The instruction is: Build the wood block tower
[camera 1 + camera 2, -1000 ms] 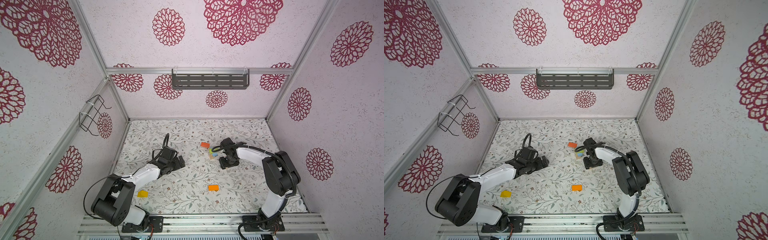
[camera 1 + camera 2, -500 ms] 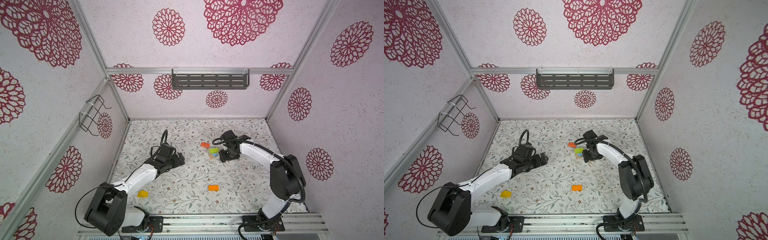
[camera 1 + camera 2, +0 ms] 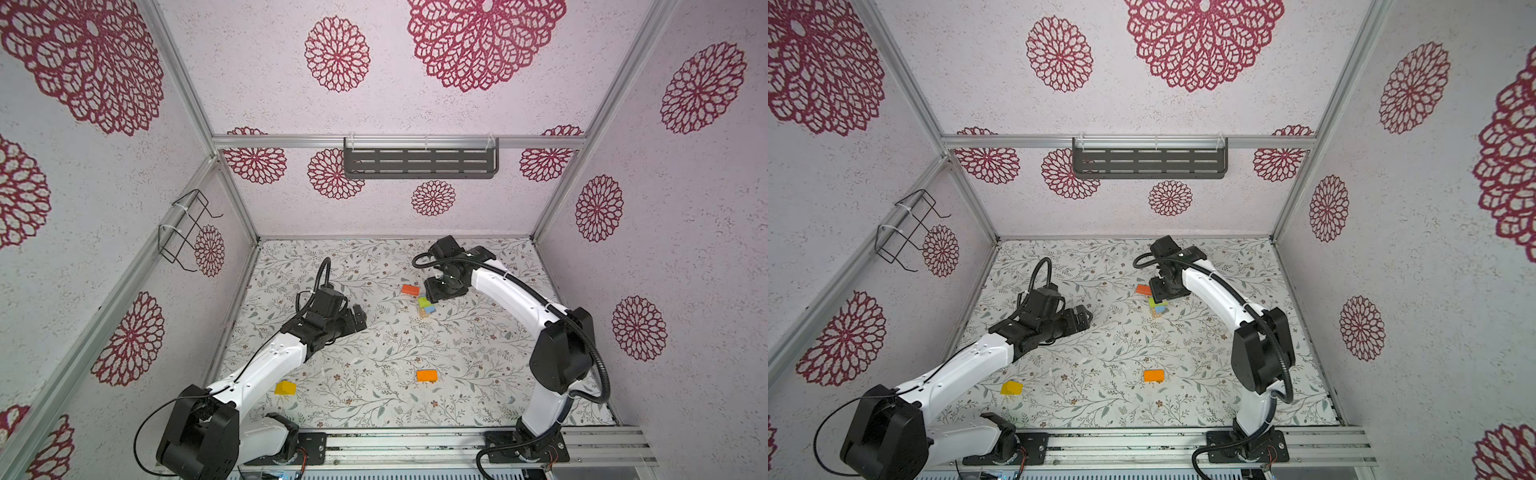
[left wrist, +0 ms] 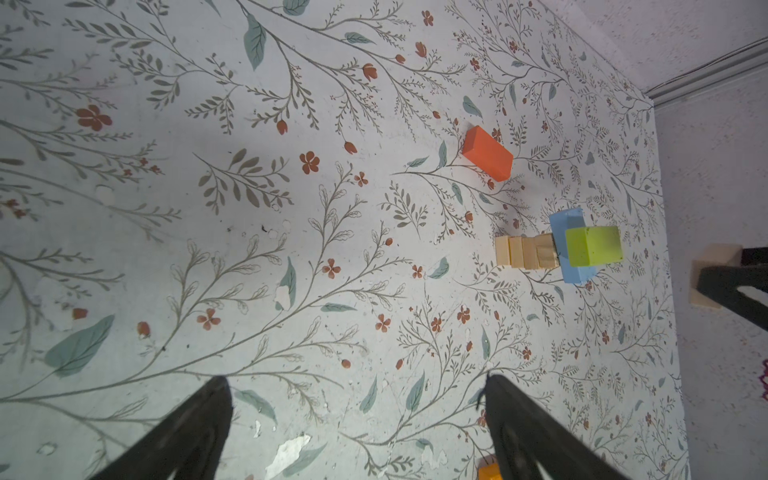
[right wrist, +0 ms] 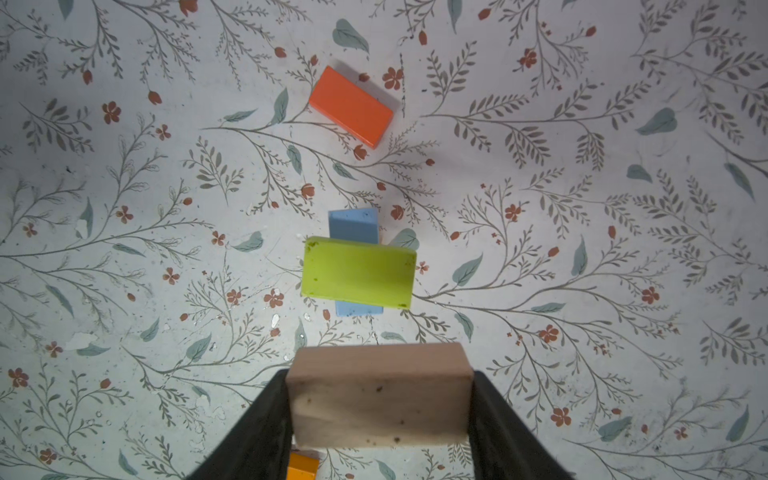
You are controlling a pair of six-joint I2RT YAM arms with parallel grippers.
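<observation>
The robot's right gripper should release the plain wood block on top of the tower's lime green bar (image 3: 429,301) (image 5: 359,272). The plain block is now held above and beside the tower.
The wood block tower (image 3: 425,307) (image 3: 1157,306) stands mid-table: natural cubes (image 4: 525,251) below, a light blue bar (image 5: 353,224) across them, a lime green bar (image 5: 359,272) (image 4: 594,251) on top. My right gripper (image 5: 380,374) (image 3: 442,291) (image 3: 1167,291) hangs above and just beside the tower, shut on a plain wood block (image 5: 380,395) (image 4: 715,276). My left gripper (image 4: 357,380) (image 3: 358,318) (image 3: 1081,316) is open and empty, left of the tower. Loose wood blocks lie on the mat: red-orange (image 3: 410,290) (image 5: 351,106) (image 4: 487,153), orange (image 3: 427,375) (image 3: 1153,375), yellow (image 3: 285,388) (image 3: 1011,388).
The floral mat (image 3: 374,353) is walled in on three sides. A dark slotted shelf (image 3: 420,162) hangs on the back wall and a wire rack (image 3: 187,232) on the left wall. A metal rail (image 3: 415,440) runs along the front edge.
My right gripper has lifted off the mat with the plain block and moved back, to above the tower. The left arm has lifted its gripper a little, almost straight up.
</observation>
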